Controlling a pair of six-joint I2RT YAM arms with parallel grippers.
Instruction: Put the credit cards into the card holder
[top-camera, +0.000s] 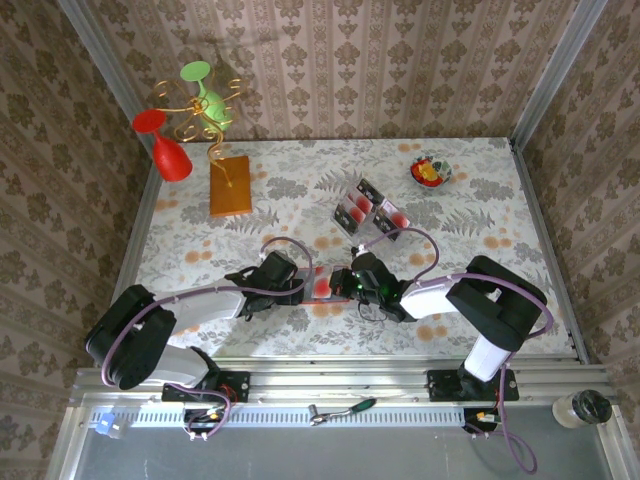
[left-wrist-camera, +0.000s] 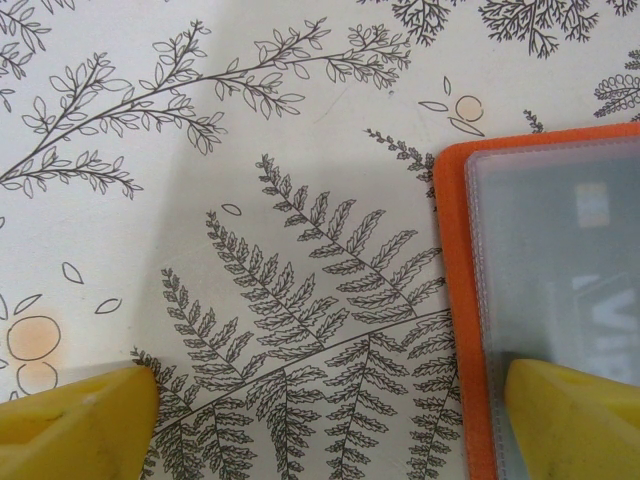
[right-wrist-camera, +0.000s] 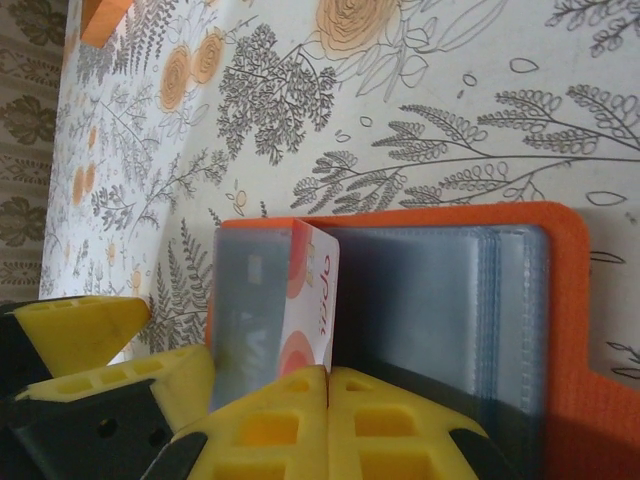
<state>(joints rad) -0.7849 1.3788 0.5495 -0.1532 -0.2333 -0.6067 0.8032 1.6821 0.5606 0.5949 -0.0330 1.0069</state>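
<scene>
The robot's right gripper will release the white credit card, now on edge at the holder's fold, at the sleeve's opening (top-camera: 318, 290) (right-wrist-camera: 315, 362) by the fold of the orange card holder.
The orange card holder (right-wrist-camera: 560, 330) lies open on the table, its clear grey-blue sleeves facing up. My right gripper (right-wrist-camera: 327, 385) is shut on a white credit card (right-wrist-camera: 312, 290) with red circles, which stands on edge at the holder's fold. A dark card (left-wrist-camera: 600, 300) sits under the left sleeve. My left gripper (left-wrist-camera: 330, 410) is open and low over the holder's (left-wrist-camera: 455, 300) left edge, with one finger (left-wrist-camera: 575, 410) over the sleeve and the other over the tablecloth. In the top view both grippers meet at the holder (top-camera: 322, 288). Several more credit cards (top-camera: 365, 210) lie farther back.
An orange-brown block (top-camera: 230, 185) with a gold wire stand holding a red glass (top-camera: 170, 150) and a green glass (top-camera: 205, 90) stands at the back left. A small bowl of fruit (top-camera: 431, 171) sits at the back right. Walls enclose the table.
</scene>
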